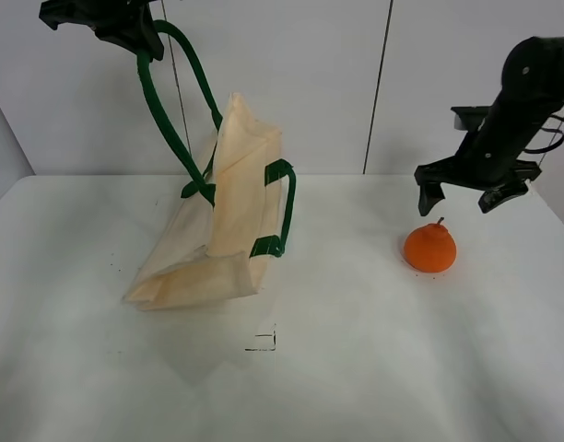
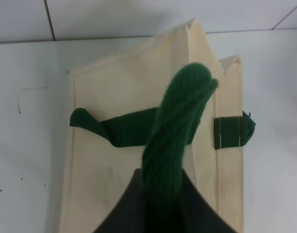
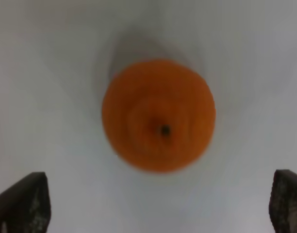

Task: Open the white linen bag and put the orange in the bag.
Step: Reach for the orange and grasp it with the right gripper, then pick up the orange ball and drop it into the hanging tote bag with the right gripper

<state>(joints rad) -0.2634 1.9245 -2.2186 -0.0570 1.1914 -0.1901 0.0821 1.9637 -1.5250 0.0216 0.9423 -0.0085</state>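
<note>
Next, I move my right gripper down next to the orange's top by the short stem (image 1: 437,228) (image 3: 163,131) and close it there.
The white linen bag (image 1: 229,216) stands tilted on the white table (image 1: 356,368), left of centre. My left gripper (image 1: 125,28) is shut on one dark green handle (image 1: 167,101) and holds it high above the bag. The left wrist view shows that handle (image 2: 175,131) running up into the shut jaws over the bag's cream fabric (image 2: 114,179). The second handle (image 1: 280,207) hangs at the bag's right side. The orange (image 1: 430,247) sits on the table at the right. My right gripper (image 1: 462,195) is open just above it. The right wrist view shows the orange (image 3: 158,115) between the two fingertips (image 3: 22,204).
A small dark square mark (image 1: 264,343) is on the table in front of the bag. A white wall (image 1: 356,83) with a dark vertical seam stands behind the table. The table's far edge runs along the wall.
</note>
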